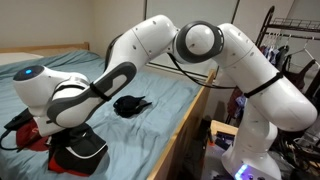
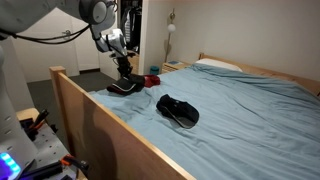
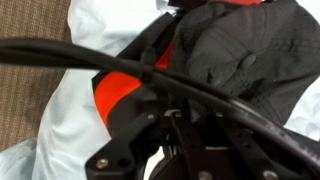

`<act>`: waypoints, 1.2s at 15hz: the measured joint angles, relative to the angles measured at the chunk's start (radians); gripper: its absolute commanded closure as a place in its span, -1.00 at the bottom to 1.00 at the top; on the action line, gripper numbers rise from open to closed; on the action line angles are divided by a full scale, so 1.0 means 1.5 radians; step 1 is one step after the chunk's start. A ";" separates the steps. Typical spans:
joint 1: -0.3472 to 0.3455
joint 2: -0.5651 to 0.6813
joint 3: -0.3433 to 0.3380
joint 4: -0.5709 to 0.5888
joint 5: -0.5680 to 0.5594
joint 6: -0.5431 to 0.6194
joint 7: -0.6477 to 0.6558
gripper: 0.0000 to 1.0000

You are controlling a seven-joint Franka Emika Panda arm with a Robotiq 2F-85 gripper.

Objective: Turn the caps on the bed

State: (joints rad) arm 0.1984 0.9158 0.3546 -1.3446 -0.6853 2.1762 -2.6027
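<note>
A plain black cap is bunched over the red brim of the cap under it, so next I open my gripper, take the plain black cap's folded fabric [image 3: 208,65] and lift it clear first.
A black cap with a red brim [image 1: 80,148] lies at the near corner of the blue bed; it also shows in an exterior view [image 2: 122,88] and fills the wrist view [image 3: 235,50]. My gripper [image 1: 68,128] [image 2: 124,68] [image 3: 175,120] is down on this cap and looks shut on it, though the fingertips are mostly hidden. A second black cap [image 1: 130,103] [image 2: 178,110] lies apart on the sheet, crumpled, toward the middle of the bed.
The bed has a raised wooden frame [image 2: 100,130] [image 1: 200,112] along its side. A red item [image 2: 152,80] [image 1: 28,135] lies next to the held cap. A white pillow [image 2: 215,65] is at the head. Clothes hang on a rack [image 1: 290,45] beyond the bed.
</note>
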 measured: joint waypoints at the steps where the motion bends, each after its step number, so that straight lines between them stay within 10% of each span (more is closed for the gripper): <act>1: 0.004 0.002 -0.016 -0.003 0.006 0.018 0.000 0.90; 2: 0.007 0.002 -0.033 -0.007 0.013 0.030 0.000 0.30; 12: 0.019 0.000 -0.110 -0.015 0.103 0.044 0.016 -0.87; 18: 0.019 -0.002 -0.113 -0.015 0.145 0.044 0.015 -1.00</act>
State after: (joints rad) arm 0.2276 0.9126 0.1849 -1.3666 -0.4672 2.2424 -2.5796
